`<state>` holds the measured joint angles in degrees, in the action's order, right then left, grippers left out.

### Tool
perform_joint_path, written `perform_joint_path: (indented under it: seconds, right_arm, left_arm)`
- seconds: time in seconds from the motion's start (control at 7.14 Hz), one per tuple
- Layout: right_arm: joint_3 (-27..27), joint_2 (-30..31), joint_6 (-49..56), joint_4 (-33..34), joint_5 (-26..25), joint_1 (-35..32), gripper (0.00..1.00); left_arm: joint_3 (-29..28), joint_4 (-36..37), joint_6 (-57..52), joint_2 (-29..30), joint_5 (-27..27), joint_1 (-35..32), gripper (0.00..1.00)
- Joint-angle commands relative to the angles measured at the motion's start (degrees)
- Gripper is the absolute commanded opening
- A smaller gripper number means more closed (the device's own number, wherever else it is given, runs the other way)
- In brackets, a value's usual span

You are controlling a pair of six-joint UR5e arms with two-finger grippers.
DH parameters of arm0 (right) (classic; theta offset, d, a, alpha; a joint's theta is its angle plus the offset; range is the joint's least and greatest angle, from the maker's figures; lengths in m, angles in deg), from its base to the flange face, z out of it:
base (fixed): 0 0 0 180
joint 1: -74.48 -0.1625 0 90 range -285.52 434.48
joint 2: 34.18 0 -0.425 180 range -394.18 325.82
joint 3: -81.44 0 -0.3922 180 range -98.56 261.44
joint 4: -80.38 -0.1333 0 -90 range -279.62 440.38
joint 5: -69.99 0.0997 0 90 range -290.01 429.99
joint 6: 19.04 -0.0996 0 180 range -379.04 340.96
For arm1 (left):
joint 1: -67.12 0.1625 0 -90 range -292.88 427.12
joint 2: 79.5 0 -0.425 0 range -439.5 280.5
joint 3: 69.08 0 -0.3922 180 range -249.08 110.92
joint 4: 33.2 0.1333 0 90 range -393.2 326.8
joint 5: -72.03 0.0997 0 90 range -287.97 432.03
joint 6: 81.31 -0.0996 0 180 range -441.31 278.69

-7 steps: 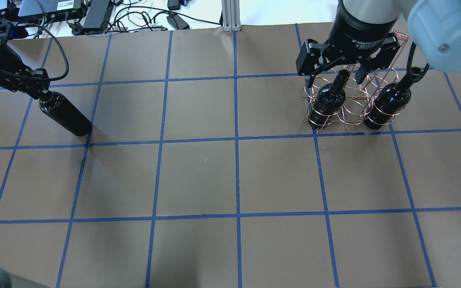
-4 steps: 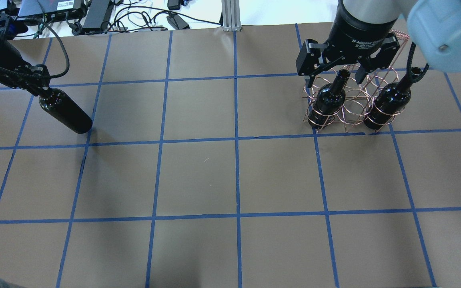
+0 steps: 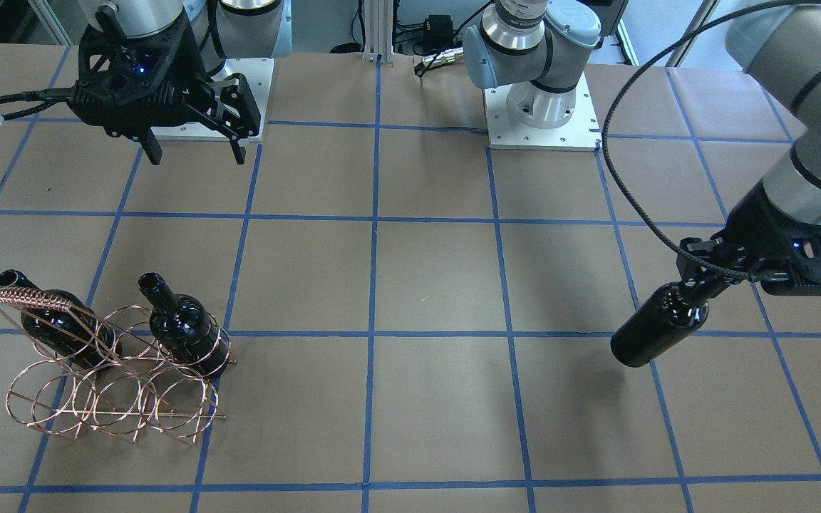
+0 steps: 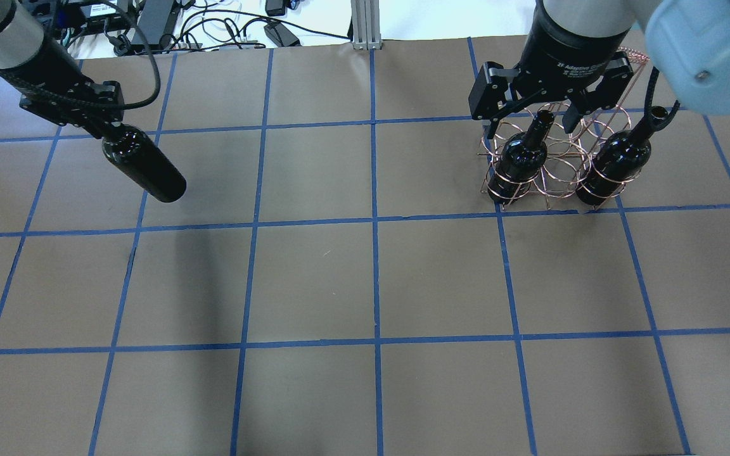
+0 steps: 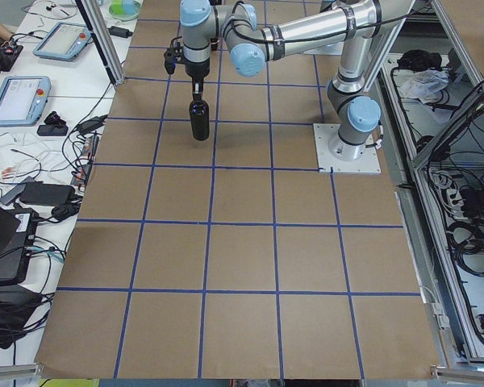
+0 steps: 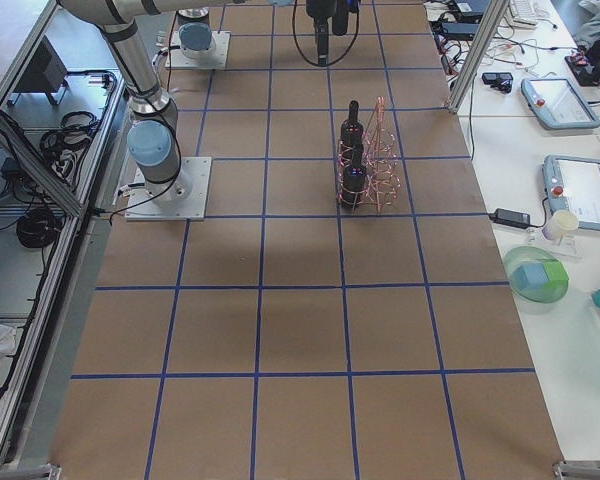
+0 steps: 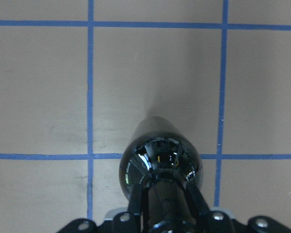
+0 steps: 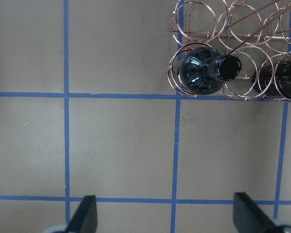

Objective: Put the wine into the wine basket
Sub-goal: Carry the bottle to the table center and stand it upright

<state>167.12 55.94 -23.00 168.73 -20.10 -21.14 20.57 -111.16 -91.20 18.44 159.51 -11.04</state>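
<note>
I should release the wine bottle from my left gripper and leave it on the paper [image 3: 396, 251] next to the blue tape crossing that lies between the arms.
My left gripper [image 4: 96, 120] is shut on the neck of a near-black wine bottle [image 4: 143, 168] and holds it above the table at the left; it also shows in the front view [image 3: 656, 328] and the left wrist view [image 7: 160, 160]. The copper wire wine basket [image 4: 560, 166] stands at the far right. Two like bottles sit in its outer rings, the left one [image 4: 520, 158] and the right one [image 4: 615, 158]; the middle ring is empty. My right gripper [image 4: 526, 123] is open and empty, high above the table, on the robot's side of the basket [image 8: 208, 19].
Cables and devices [image 4: 149, 25] lie beyond the table's far edge, with an aluminium post [image 4: 365, 25]. The arm bases [image 3: 542, 107] stand on the robot's side. Tablets [image 5: 16, 97] lie on a side bench. Brown paper with blue tape lines covers the table.
My left gripper has carried its bottle to the right, toward the table's middle. The right gripper and the basket have not moved.
</note>
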Motion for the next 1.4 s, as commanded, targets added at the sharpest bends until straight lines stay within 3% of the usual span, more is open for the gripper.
perform_joint_path:
  seconds: [0.0, 0.7, 1.26]
  right_arm:
    - [0.01, 0.05, -0.08, -0.02, 0.00, 0.00, 1.00]
    - [0.01, 0.05, 0.00, -0.02, 0.00, 0.00, 1.00]
    - [0.01, 0.05, 0.00, 0.07, 0.00, 0.00, 1.00]
  left_arm:
    - [0.53, -0.17, 9.41, -1.08, -1.00, -7.85, 0.00]
    - [5.00, 0.44, 20.74, -0.22, -2.32, -25.25, 0.00]
    - [9.32, -0.17, 22.19, -0.65, -2.40, -31.78, 0.00]
